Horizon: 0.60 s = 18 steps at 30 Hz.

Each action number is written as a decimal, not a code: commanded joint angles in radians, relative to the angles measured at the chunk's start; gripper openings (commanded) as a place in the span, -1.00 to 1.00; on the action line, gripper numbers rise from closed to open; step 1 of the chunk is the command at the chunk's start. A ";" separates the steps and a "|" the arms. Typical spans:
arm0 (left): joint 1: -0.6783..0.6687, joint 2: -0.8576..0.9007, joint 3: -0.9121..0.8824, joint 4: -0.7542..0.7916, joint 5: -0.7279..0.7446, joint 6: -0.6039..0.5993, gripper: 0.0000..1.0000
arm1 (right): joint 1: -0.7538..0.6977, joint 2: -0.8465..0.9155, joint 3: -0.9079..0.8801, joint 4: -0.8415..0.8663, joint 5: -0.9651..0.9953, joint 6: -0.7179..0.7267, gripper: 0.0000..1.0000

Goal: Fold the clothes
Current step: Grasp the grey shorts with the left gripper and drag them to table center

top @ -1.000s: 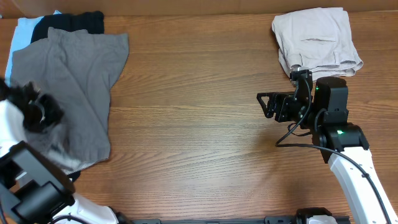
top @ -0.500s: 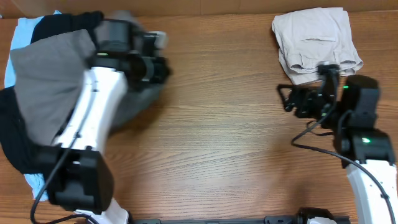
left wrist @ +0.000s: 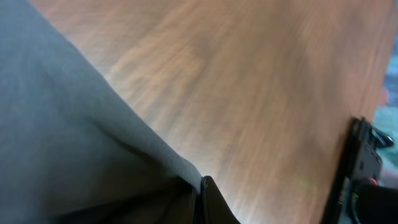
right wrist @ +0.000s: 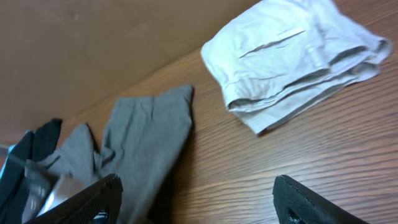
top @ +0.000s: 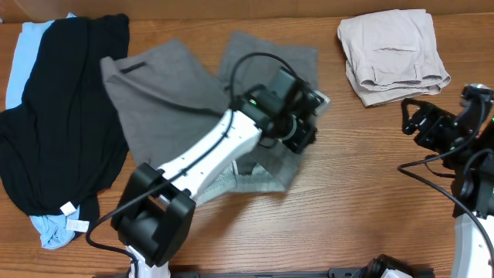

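I will open my left gripper and take the grey shorts' near corner on its own side (top: 204, 199), because it holds them by their edge on my right gripper's side.
The grey-olive shorts (top: 166, 96) lie rumpled across the table's middle. My left gripper (top: 307, 116) is over their right edge and shut on a fold of the grey cloth (left wrist: 93, 143), its fingertips (left wrist: 208, 202) pressed together. A black garment (top: 65, 116) lies at the left on top of a light-blue one (top: 17, 58). Folded beige shorts (top: 392, 48) sit at the back right. My right gripper (top: 407, 122) hovers open at the right edge, below the beige shorts (right wrist: 292, 56), with nothing between its fingers (right wrist: 102, 199). The grey shorts (right wrist: 146, 134) show to its left.
Bare wooden tabletop (top: 363, 201) stretches between the grey shorts and my right arm. The left arm (top: 201, 154) reaches diagonally over the shorts from the front left. A brown wall (right wrist: 93, 43) runs behind the table.
My left arm has swept from the far left to the middle, pulling the grey shorts off the black garment. My right gripper has drawn back to the right edge.
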 commanded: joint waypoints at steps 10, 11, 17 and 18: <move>-0.047 -0.010 0.236 -0.154 0.060 -0.010 0.47 | -0.085 -0.015 0.037 0.003 -0.016 -0.004 0.69; -0.031 -0.010 0.277 -0.195 0.057 -0.010 0.78 | -0.085 -0.015 0.037 0.002 -0.023 -0.005 0.70; 0.136 -0.010 0.532 -0.544 -0.002 -0.010 0.99 | -0.075 -0.015 0.036 -0.057 -0.094 -0.012 0.69; 0.205 -0.010 0.591 -0.672 -0.036 -0.010 1.00 | -0.053 -0.015 0.036 -0.106 -0.118 -0.039 0.68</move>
